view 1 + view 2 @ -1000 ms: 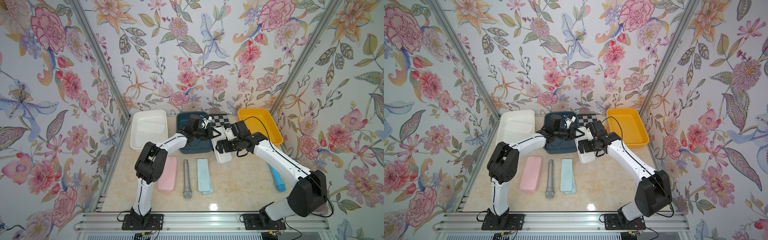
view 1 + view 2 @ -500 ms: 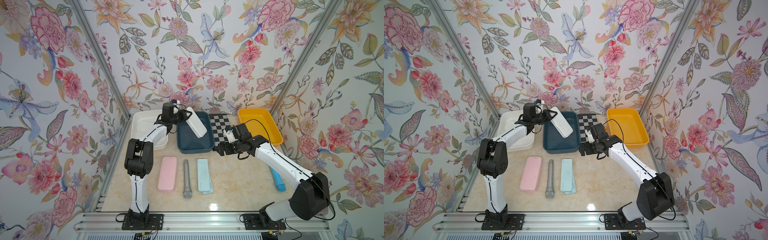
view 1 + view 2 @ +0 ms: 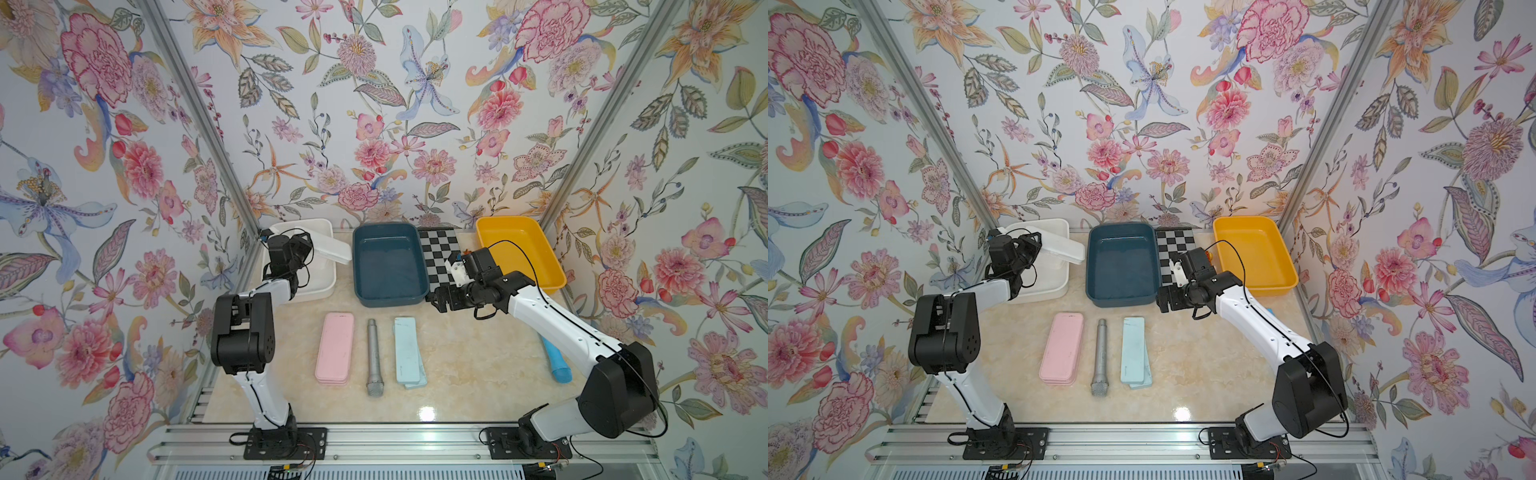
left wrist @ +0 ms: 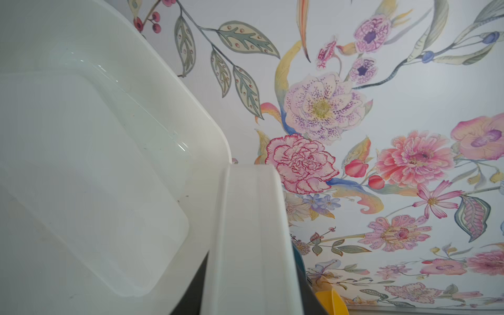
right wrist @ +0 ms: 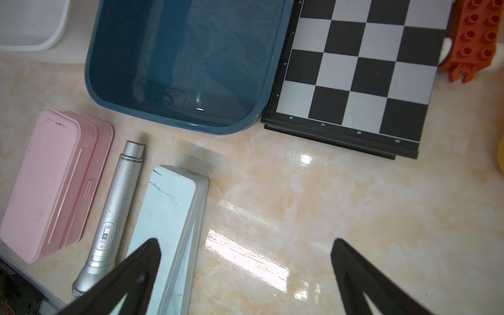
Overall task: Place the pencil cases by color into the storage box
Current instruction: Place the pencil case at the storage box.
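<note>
Next, my left gripper puts the white pencil case down across the middle of the white storage box [image 3: 309, 267].
My left gripper [image 3: 306, 249] [image 3: 1034, 246] is shut on one end of a white pencil case [image 3: 333, 250] [image 3: 1064, 249] [image 4: 251, 240]. It holds the case tilted above the white storage box [image 3: 309, 296] [image 3: 1038, 296] [image 4: 152, 71] at the back left. Two stacked pink pencil cases [image 3: 334, 348] [image 3: 1062, 348] [image 5: 51, 185] and two stacked pale blue ones [image 3: 407, 351] [image 3: 1133, 351] [image 5: 169, 218] lie on the table. My right gripper [image 3: 440, 301] [image 3: 1165, 301] [image 5: 245, 241] is open and holds nothing. It hangs over bare table by the blue box's front right corner.
Back row: a dark blue box [image 3: 388, 266] [image 5: 191, 54] and a yellow box [image 3: 519, 249], with a chessboard [image 3: 440, 257] [image 5: 354, 68] between them. A grey microphone [image 3: 372, 357] [image 5: 117, 207] lies between the case stacks. A blue tube [image 3: 557, 365] lies right; an orange brick toy [image 5: 474, 35] sits beside the chessboard.
My left arm took the white case from above the chessboard and swung it left, across the blue box to above the white box. The right gripper drew back slightly toward the front.
</note>
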### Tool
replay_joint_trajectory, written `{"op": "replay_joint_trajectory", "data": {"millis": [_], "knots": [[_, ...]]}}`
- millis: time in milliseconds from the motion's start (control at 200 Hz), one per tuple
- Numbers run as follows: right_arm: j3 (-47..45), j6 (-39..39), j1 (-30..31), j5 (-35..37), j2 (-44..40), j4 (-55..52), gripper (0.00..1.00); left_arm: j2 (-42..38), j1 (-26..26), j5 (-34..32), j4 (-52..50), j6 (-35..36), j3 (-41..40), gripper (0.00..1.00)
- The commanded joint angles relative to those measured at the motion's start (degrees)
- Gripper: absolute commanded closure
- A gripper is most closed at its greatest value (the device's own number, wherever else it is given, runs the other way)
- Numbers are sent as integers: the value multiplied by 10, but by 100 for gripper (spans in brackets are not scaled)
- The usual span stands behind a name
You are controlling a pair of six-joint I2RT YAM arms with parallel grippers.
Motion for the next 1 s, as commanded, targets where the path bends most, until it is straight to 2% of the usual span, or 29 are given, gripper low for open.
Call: {"op": "replay_joint_trajectory", "data": {"millis": [0, 385, 730, 995], "knots": [[-8, 1, 1, -13, 17, 10, 0, -39, 4, -36, 95, -36, -30, 70], [-7, 3, 7, -13, 28, 10, 0, 32, 66, -60, 267, -181, -104, 69], [-3, 6, 10, -14, 38, 15, 0, 102, 71, -24, 278, -219, -64, 69], [-7, 13, 15, -17, 49, 25, 0, 129, 71, -10, 268, -250, -43, 55]]}}
